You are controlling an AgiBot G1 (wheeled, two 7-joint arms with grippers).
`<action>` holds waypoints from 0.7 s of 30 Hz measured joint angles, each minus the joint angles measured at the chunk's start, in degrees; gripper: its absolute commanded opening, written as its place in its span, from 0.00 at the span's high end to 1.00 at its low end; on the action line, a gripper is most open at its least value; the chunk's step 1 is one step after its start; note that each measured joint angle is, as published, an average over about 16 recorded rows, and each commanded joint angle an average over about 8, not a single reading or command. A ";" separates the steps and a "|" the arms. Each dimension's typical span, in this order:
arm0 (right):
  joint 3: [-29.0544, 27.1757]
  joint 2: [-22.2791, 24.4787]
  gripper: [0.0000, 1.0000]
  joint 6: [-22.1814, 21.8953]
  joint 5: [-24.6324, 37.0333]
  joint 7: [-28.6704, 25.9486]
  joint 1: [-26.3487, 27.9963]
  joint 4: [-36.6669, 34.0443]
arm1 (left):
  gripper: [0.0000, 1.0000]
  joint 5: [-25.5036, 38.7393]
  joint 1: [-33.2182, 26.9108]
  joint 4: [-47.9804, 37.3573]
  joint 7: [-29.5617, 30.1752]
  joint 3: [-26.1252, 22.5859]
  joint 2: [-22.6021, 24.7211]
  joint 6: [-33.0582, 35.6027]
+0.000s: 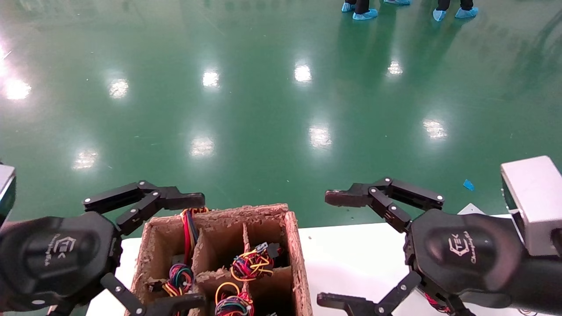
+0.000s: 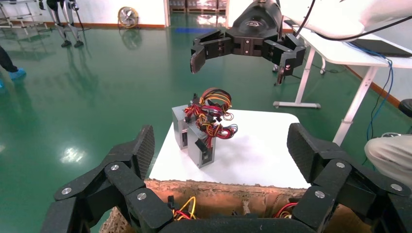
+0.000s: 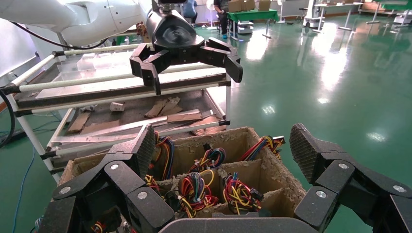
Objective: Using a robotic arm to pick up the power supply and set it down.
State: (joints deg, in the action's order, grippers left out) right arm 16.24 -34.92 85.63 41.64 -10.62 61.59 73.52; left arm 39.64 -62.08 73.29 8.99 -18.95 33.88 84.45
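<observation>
The robot's right gripper should close on the red and yellow wire bundle (image 1: 253,263) (image 3: 239,193) of the power supply in the cardboard box's far compartment nearest that gripper.
Two silver-grey power supplies (image 2: 206,154) (image 2: 179,127) stand side by side on the white table (image 2: 262,160), with red, yellow and black wires piled on top. My right gripper (image 1: 324,249) (image 3: 221,153) hangs open over that table and holds nothing; the left wrist view shows it well above the supplies. My left gripper (image 1: 199,250) (image 2: 222,155) is open and empty above the brown divided cardboard box (image 1: 295,250) (image 3: 286,179). Coloured wire bundles (image 3: 235,191) sit in some of the box's compartments. The power supplies under them are mostly hidden.
A metal cart (image 3: 121,104) with cardboard scraps stands behind the box. A white desk (image 2: 340,53) stands beyond the table. A seated person's knee (image 2: 388,150) is at the table's side. People in blue shoe covers (image 1: 364,14) stand far off on the green floor.
</observation>
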 measured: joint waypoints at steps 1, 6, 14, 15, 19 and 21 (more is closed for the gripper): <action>0.00 0.00 0.00 0.00 0.00 0.00 0.00 0.00 | 1.00 0.00 0.00 0.00 0.00 0.00 0.00 0.00; 0.00 0.00 0.00 0.00 0.00 0.00 0.00 0.00 | 1.00 0.00 0.00 0.00 0.00 0.00 0.00 0.00; 0.00 0.00 0.00 0.00 0.00 0.00 0.00 0.00 | 1.00 0.00 0.00 0.00 0.00 0.00 0.00 0.00; 0.00 0.00 0.00 0.00 0.00 0.00 0.00 0.00 | 1.00 0.00 0.00 0.00 0.00 0.00 0.00 0.00; -0.01 -0.01 0.00 0.01 0.02 -0.01 -0.01 0.00 | 1.00 0.00 0.00 0.00 0.00 0.00 0.00 0.00; 0.06 0.02 0.00 0.04 0.16 -0.02 0.00 0.03 | 1.00 0.00 0.00 0.00 0.00 0.00 0.00 0.00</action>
State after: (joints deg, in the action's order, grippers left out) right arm 16.30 -34.90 85.68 41.80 -10.64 61.59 73.55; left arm 39.64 -62.08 73.28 8.99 -18.95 33.88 84.45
